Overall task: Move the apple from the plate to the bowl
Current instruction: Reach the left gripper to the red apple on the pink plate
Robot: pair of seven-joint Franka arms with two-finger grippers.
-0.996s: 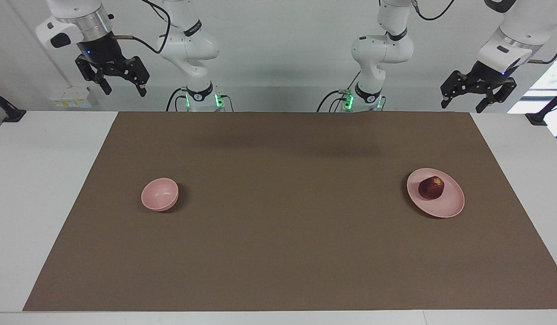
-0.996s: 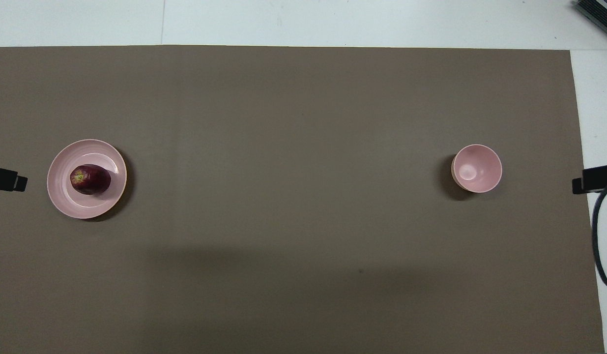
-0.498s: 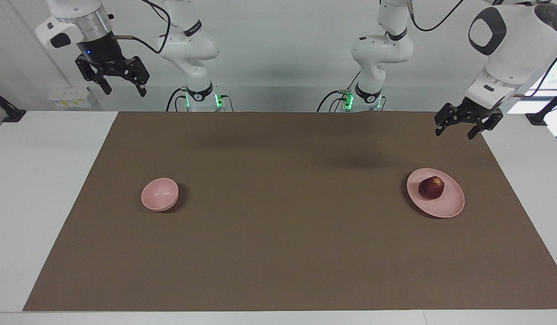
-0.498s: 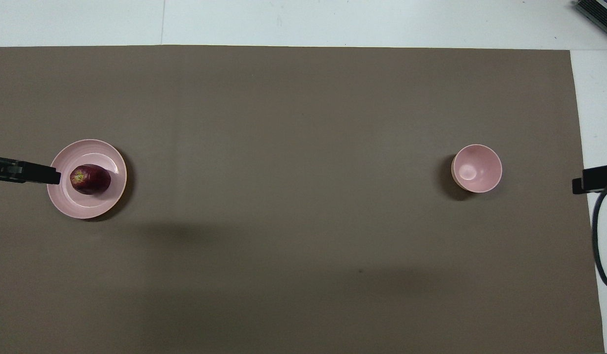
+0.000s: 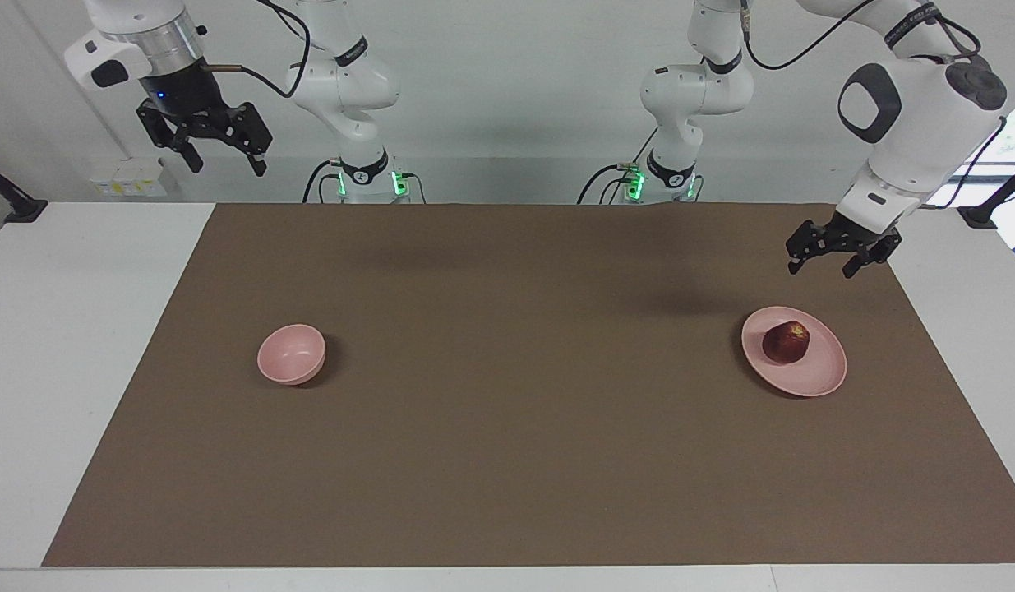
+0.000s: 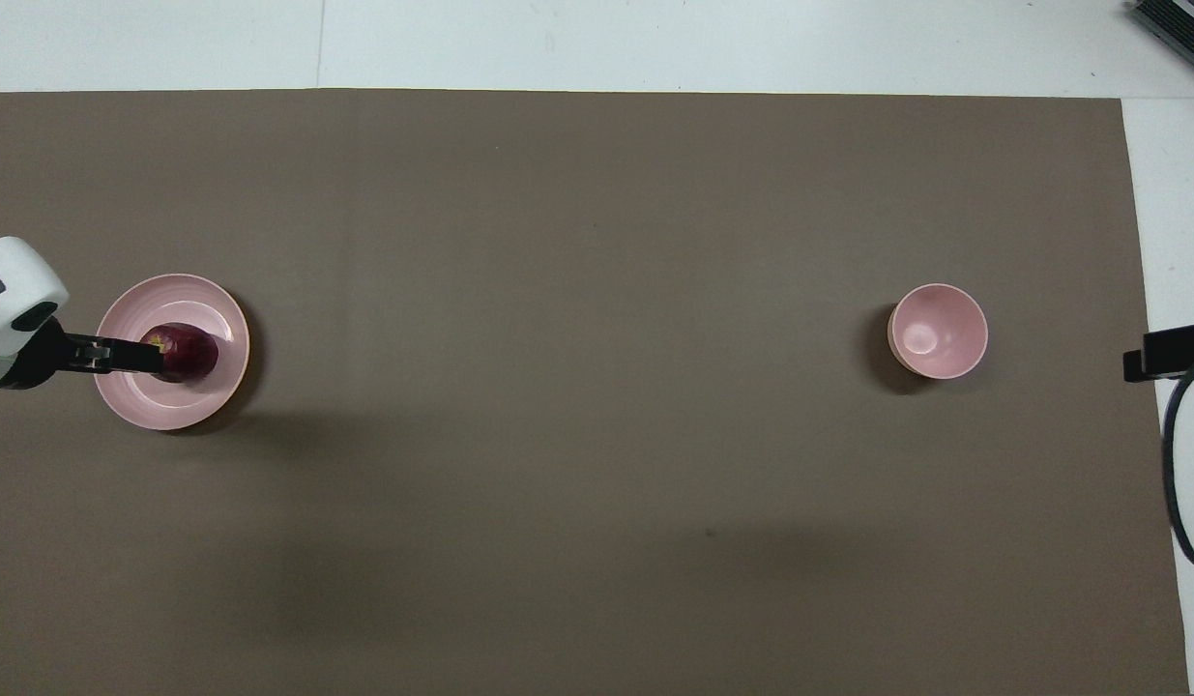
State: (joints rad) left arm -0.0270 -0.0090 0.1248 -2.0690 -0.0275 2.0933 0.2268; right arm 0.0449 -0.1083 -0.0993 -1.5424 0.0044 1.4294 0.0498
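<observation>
Next, my left gripper needs to go down to the middle of the dark red apple (image 6: 181,353) on the pink plate and close there.
A dark red apple (image 5: 786,342) (image 6: 190,354) lies on the flat pink plate (image 5: 819,374) (image 6: 171,406) toward the left arm's end of the table. My left gripper (image 5: 821,268) (image 6: 155,356) hangs open in the air over the plate, well above it and touching nothing. In the overhead view it covers part of the apple. The small deep pink bowl (image 5: 291,353) (image 6: 938,331) stands empty toward the right arm's end. My right gripper (image 5: 228,167) (image 6: 1135,365) waits high up and open, off the mat's end.
A brown mat (image 5: 507,427) covers most of the white table (image 5: 80,329). A black cable (image 6: 1177,464) loops at the table's edge by the right arm. Wide bare mat lies between plate and bowl.
My left arm has come down and slightly inward, bringing its open gripper lower toward the plate. The right arm, apple, plate and bowl have not moved.
</observation>
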